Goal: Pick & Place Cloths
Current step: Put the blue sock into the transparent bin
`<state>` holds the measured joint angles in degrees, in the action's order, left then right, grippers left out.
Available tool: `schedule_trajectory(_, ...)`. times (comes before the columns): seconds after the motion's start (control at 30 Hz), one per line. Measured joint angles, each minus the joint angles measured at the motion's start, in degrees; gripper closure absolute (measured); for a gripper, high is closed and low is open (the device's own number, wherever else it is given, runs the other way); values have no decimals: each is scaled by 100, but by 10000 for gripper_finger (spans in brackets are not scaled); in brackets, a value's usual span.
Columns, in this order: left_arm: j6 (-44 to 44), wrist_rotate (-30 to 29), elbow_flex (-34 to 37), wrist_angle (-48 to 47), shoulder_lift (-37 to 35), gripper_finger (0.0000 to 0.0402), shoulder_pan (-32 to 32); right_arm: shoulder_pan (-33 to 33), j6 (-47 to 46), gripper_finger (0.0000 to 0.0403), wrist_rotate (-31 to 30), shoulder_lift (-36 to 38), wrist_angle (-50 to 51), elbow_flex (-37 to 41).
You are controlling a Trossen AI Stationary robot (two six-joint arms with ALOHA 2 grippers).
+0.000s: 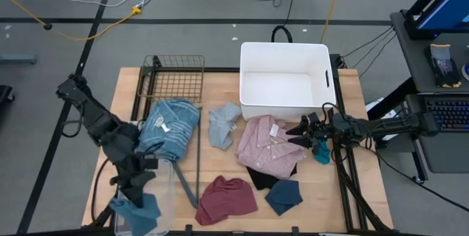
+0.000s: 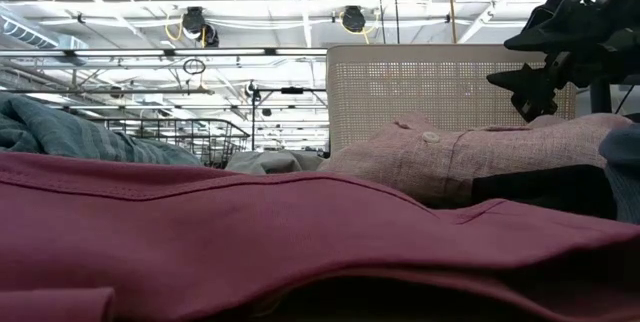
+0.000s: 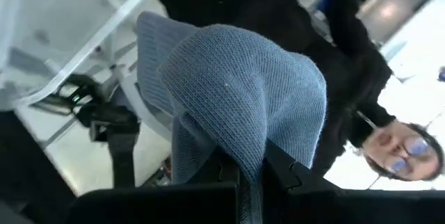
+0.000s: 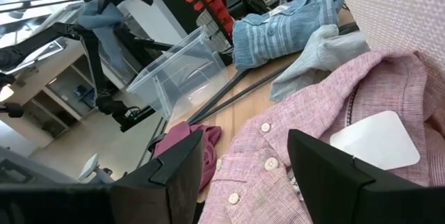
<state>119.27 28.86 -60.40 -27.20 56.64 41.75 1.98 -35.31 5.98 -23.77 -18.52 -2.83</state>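
Next, my left gripper releases the blue knit cloth so that I leave it inside the far half of the clear plastic bin (image 1: 154, 187). The cloth is now held above that bin.
My left gripper (image 1: 138, 190) hovers at the table's near left corner, shut on a blue knit cloth (image 1: 139, 210) above a clear plastic bin (image 1: 170, 185). My right gripper (image 1: 297, 135) stands open, pointing level toward the table's left just above the pink shirt (image 1: 265, 146), one finger on either side of nothing (image 4: 243, 175). Lying flat on the table are a blue striped top (image 1: 170, 127), a grey-blue piece (image 1: 223, 124), a maroon piece (image 1: 227, 198), a navy piece (image 1: 284, 196) and a black piece (image 1: 258, 177). A teal piece (image 1: 321, 152) lies under the right arm. My left gripper pinches a bunched fold of the blue knit cloth (image 3: 252, 172) between its two fingers. The cloth bulges out past the fingertips (image 3: 236, 78). It is lifted clear and droops below the gripper over the clear bin (image 1: 146, 218).
A white tub (image 1: 286, 78) stands at the far middle of the table, a wire basket (image 1: 174, 75) at the far left. A dark bar (image 1: 198, 155) lies between the striped top and the other cloths. A person (image 3: 389, 147) shows beyond the table in the left wrist view.
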Motion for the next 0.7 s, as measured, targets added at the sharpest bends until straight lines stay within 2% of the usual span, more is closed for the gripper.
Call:
schedule_trajectory(0.23, 224, -24, 0, -418, 0, 394, 233, 0, 0, 202, 2, 2, 0, 0)
schedule_trajectory(0.4, 38, -128, 0, -595, 0, 394, 233, 0, 0, 202, 2, 0, 0, 0)
schedule_trajectory(0.6, -748, -798, -2, -1952, 0, 394, 233, 0, 0, 202, 2, 2, 0, 0)
schedule_trajectory(0.7, -1046, -952, -2, -2668, 0, 394, 233, 0, -2, 202, 2, 0, 0, 0)
